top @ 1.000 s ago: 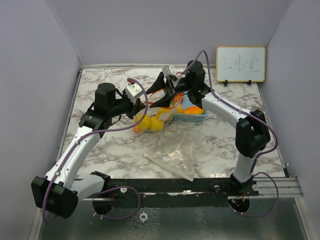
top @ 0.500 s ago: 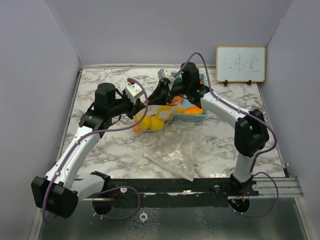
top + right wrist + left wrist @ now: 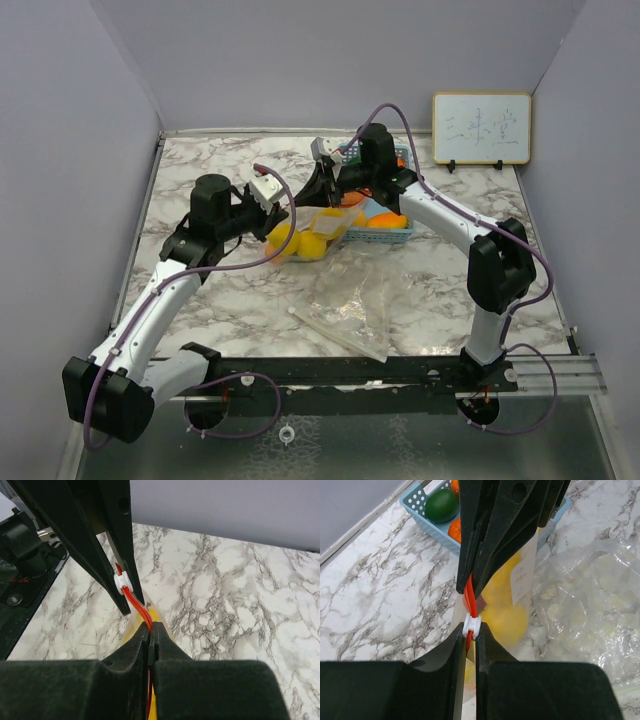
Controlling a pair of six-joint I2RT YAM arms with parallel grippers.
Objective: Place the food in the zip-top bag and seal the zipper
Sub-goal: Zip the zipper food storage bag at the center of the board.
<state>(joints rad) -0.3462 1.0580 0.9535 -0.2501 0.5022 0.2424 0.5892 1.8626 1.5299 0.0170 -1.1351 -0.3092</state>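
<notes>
My left gripper is pinching the white slider, so it should take the zipper end (image 3: 469, 639) behind the slider and leave the slider for my right gripper to pull.
The zip-top bag (image 3: 322, 228) hangs between both grippers with yellow food (image 3: 305, 243) inside it. My left gripper (image 3: 470, 631) is shut on the white slider (image 3: 471, 624) of the red zipper (image 3: 471, 597). My right gripper (image 3: 150, 627) is shut on the red zipper strip (image 3: 137, 607), a short way along from the slider (image 3: 122, 582). From above, the left gripper (image 3: 292, 203) and right gripper (image 3: 322, 192) nearly meet over the bag. More food stays in the basket: a green piece (image 3: 441, 506) and orange pieces (image 3: 388, 221).
The light blue basket (image 3: 384, 237) stands just right of the bag. A second, crumpled clear bag (image 3: 350, 310) lies nearer the front edge. A small whiteboard (image 3: 481, 128) leans on the back wall at the right.
My right gripper has swung left to the bag's top and closed on the zipper strip. The left arm has eased back a little, still on the slider.
</notes>
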